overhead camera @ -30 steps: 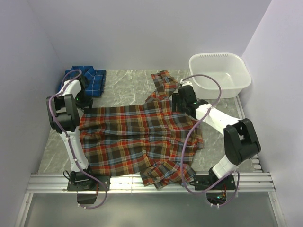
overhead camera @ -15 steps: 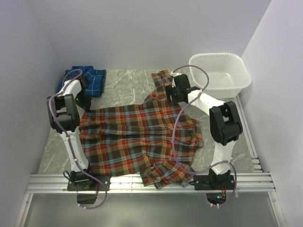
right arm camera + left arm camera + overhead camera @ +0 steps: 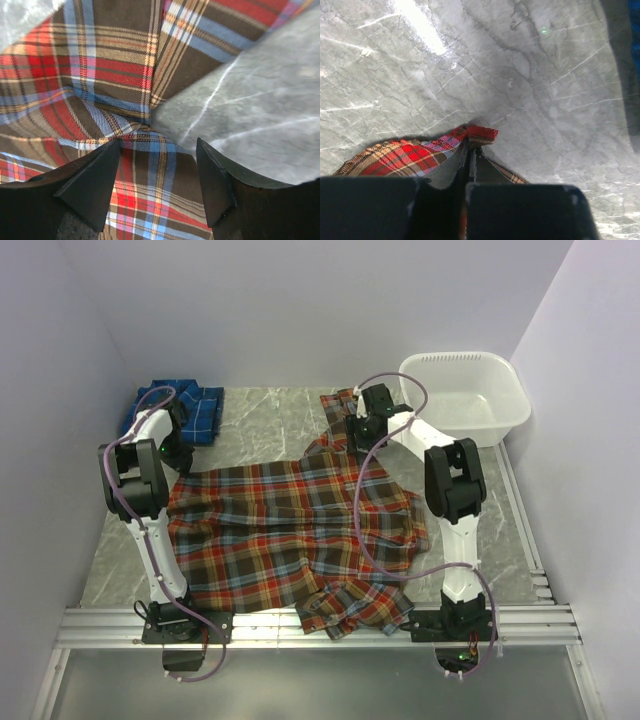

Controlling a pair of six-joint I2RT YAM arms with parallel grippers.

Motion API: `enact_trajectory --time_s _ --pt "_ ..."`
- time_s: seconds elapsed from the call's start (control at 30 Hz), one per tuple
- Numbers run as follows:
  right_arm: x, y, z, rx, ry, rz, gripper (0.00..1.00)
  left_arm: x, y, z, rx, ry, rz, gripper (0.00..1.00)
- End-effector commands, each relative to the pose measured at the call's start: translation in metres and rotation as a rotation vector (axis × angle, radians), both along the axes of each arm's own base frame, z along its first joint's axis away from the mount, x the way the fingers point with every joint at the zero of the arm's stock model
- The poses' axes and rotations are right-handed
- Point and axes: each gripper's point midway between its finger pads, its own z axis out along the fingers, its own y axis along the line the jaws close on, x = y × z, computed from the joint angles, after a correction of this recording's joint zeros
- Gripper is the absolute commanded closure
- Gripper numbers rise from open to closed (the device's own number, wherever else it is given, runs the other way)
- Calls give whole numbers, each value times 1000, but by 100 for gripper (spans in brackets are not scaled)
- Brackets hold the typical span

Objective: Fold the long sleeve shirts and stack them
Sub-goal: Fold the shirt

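I'll release the red-orange plaid shirt's corner from my left gripper on top of the shirt's own fabric (image 3: 189, 464), just in front of the blue plaid shirt. The red-orange shirt is now spread across the table's middle.
The red-orange plaid long sleeve shirt (image 3: 280, 530) lies spread across the middle of the table, one sleeve (image 3: 338, 405) reaching to the back. My left gripper (image 3: 180, 455) is at its left edge. In the left wrist view the left gripper (image 3: 470, 149) is shut on a fold of the red plaid cloth (image 3: 480, 133). My right gripper (image 3: 357, 432) hangs over the back sleeve. In its wrist view the right gripper (image 3: 159, 150) is open, its fingers standing either side of the plaid cloth (image 3: 150, 190). The blue plaid shirt (image 3: 200, 412) lies bunched at the back left.
A white plastic tub (image 3: 500, 425) stands at the back right, close to the right arm. Walls close in the table on the left, back and right. Bare grey marble (image 3: 270, 425) shows between the two shirts. A metal rail (image 3: 320, 625) runs along the near edge.
The right arm has shifted its gripper slightly back and to the left, and lowered it over the back sleeve. The left arm has stayed at the shirt's left edge.
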Motion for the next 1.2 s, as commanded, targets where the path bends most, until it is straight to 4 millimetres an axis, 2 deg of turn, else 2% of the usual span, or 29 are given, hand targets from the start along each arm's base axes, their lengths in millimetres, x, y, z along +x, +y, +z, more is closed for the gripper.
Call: enact_trajectory --time_s 0.0,0.17,0.27,0.33,0.37,0.4,0.5,0.53,0.6,0.77,0.9,0.93,1.03,1.17 --pt "-15 2 -18 3 117 10 32 -16 9 -9 40 53 -11 100" --pt "-25 6 -27 25 166 24 39 -16 9 -9 40 48 -14 100" --pt "-31 9 -32 34 196 41 50 -19 9 -9 47 53 -21 99" --pt "-36 9 -32 35 203 53 63 -21 10 -7 54 53 -21 100" --pt "-36 9 -30 38 197 58 70 -21 11 -6 58 51 -22 99" --pt "-37 8 -25 39 184 61 87 -19 12 -2 63 43 -23 99" --pt "-33 6 -10 35 143 64 93 -10 15 14 77 1 -24 100" --pt "-29 5 5 36 105 62 94 -7 15 19 81 -12 -23 99" --pt "-21 1 22 21 47 48 100 7 19 39 97 -69 -26 99" --pt "13 -20 90 -44 -192 -39 100 39 25 93 132 -211 -44 99" --pt "34 -34 121 -61 -316 -102 100 73 28 132 155 -369 -80 100" --pt "40 -34 130 -55 -344 -109 100 77 27 136 154 -390 -86 99" --pt "53 -41 137 -96 -388 -106 100 96 25 144 145 -455 -115 99" --pt "63 -48 140 -135 -432 -124 100 114 21 135 128 -488 -155 100"
